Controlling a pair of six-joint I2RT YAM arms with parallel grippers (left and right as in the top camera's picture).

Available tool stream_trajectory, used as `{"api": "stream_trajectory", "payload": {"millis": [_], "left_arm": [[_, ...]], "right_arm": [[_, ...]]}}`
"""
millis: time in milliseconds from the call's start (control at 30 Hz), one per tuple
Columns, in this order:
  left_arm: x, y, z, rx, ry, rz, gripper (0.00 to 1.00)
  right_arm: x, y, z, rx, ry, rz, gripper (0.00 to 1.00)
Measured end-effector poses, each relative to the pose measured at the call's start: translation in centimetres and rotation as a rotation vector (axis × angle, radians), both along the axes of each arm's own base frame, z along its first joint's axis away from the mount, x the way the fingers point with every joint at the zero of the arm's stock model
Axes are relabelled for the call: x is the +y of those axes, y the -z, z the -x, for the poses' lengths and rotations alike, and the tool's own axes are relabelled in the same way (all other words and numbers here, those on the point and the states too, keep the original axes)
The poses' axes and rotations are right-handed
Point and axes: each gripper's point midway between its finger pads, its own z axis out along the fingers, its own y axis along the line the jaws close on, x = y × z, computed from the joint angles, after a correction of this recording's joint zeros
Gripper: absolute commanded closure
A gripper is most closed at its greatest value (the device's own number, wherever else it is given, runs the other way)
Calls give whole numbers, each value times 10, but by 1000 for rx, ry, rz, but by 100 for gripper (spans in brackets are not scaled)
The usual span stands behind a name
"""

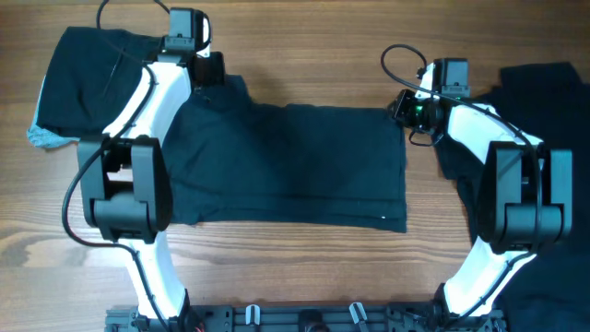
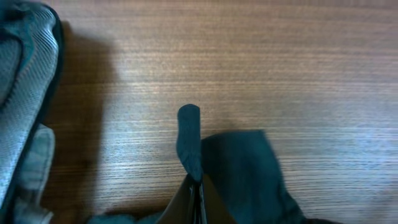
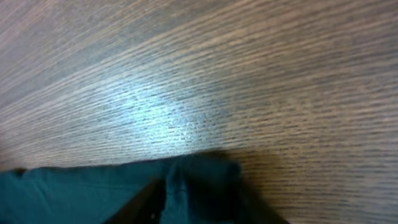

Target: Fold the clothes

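Note:
I will use my left gripper to release the back corner of the navy T-shirt on top of the shirt's front corner (image 1: 165,194), on the same side.
A dark navy T-shirt (image 1: 295,166) lies spread across the middle of the wooden table, with a small white mark near its lower right corner. My left gripper (image 1: 210,76) is shut on the shirt's upper left corner; in the left wrist view a pinched fold of dark cloth (image 2: 189,140) sticks out of the closed jaws (image 2: 198,193). My right gripper (image 1: 404,111) is closing on the shirt's upper right corner; the right wrist view shows the cloth (image 3: 93,193) bunched between the fingers (image 3: 177,199).
A pile of dark clothes (image 1: 88,78) lies at the far left, with a pale grey-blue garment (image 1: 41,136) under its edge, also in the left wrist view (image 2: 22,93). More dark clothes (image 1: 544,101) lie at the right edge.

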Motion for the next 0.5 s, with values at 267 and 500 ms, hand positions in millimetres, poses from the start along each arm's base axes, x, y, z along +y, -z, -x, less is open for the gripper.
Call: {"api": "stream_trajectory", "payload": {"millis": [267, 500], "left_arm": [[1, -27, 8, -19, 0, 2, 96], [3, -37, 28, 33, 0, -3, 96]], "right_arm": [[-18, 2, 11, 49, 29, 109, 96], [-19, -64, 15, -50, 20, 122, 96]]}}
